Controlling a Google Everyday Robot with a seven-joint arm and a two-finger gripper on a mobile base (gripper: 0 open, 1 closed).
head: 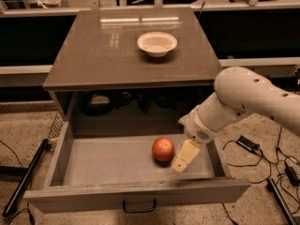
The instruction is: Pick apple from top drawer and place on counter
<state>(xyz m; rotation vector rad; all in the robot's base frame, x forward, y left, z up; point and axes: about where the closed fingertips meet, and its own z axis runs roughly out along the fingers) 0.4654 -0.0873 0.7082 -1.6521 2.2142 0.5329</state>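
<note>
Next, my gripper grasps the sides of the red-orange apple (163,150) in the open top drawer.
The apple (162,149) is round and red-orange and lies on the grey floor of the open top drawer (112,161), right of its middle. My gripper (183,157) hangs inside the drawer just to the right of the apple, close beside it, with one cream finger (185,154) showing. The white arm comes in from the right over the drawer's right wall. The glossy brown counter (93,55) is the cabinet top above the drawer.
A white bowl (157,43) stands on the counter just right of the middle, about halfway back. Dark items sit in the recess behind the drawer. Cables and a black adapter (246,143) lie on the floor to the right. A dark bar (26,177) lies left of the drawer.
</note>
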